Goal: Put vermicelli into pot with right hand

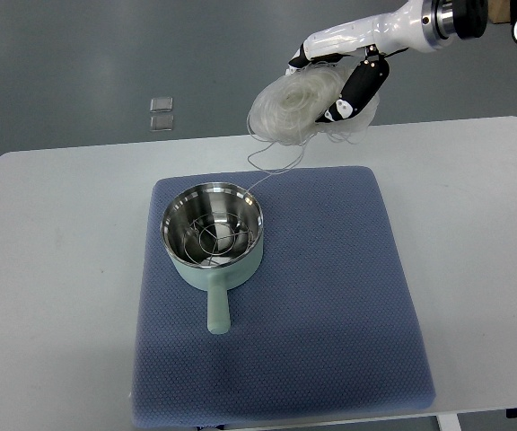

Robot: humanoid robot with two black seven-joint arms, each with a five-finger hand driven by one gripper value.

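Observation:
The robot's right gripper needs to put the vermicelli down onto the round wire rack inside the pale green pot (207, 230). The vermicelli is held above the mat's far edge.
A pale green pot (212, 235) with a steel inside and a short handle pointing toward me stands on the blue mat (330, 296). A round wire rack sits in its bottom. My right hand (344, 85) comes in from the upper right and is shut on a translucent white bundle of vermicelli (293, 108), held in the air above the mat's far edge, up and to the right of the pot. Loose strands (272, 166) trail from the bundle down to the pot's rim. The left arm is out of the picture.
The mat lies on a white table (52, 269). Two small clear squares (161, 113) sit on the grey floor beyond the table's far edge.

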